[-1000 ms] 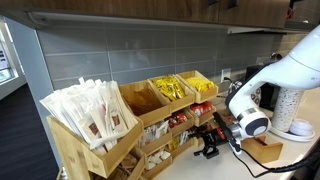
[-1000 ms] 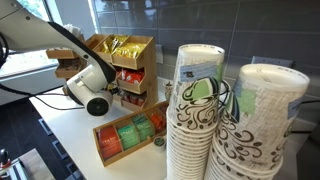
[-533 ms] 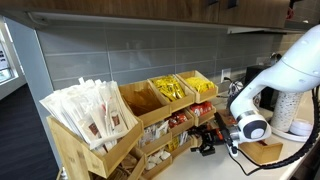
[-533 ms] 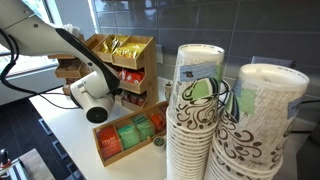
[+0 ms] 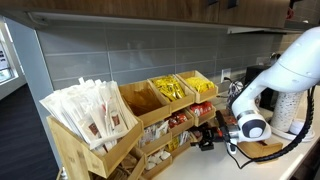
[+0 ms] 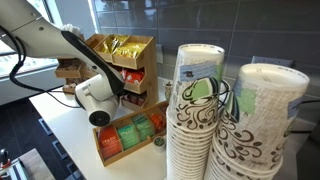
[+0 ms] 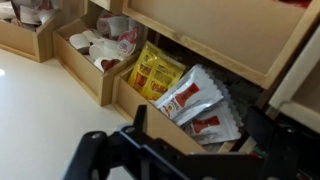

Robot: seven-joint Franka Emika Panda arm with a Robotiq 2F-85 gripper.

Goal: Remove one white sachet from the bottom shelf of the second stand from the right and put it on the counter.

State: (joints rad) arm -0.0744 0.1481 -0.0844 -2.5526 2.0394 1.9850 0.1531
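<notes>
The gripper's open fingers are at the bin's edge, short of the white sachets, so the robot should reach farther in and pinch the sachet [image 7: 190,94] beside the yellow ones.
My gripper [image 5: 205,138] is open and empty, low in front of the lower bins of the light-wood stands; the arm hides it in one exterior view [image 6: 120,97]. In the wrist view its dark jaws [image 7: 197,125] straddle the low lip of a wood bin holding white sachets with red print [image 7: 198,103] beside yellow sachets [image 7: 153,70]. The stand [image 5: 163,112] with yellow sachets in its top bin has small white sachets [image 5: 157,157] in its bottom shelf [image 5: 168,160], left of the gripper. The counter [image 7: 40,115] is pale and smooth.
A bigger stand of long white packets [image 5: 95,110] is at the left. A wood box of green tea bags [image 6: 128,135] lies on the counter, with tall stacks of paper cups [image 6: 210,120] close to the camera. A wood block [image 5: 262,150] sits under the arm.
The wrist has dropped a little and the gripper has edged closer to the lower bins. The jaws stay open and empty.
</notes>
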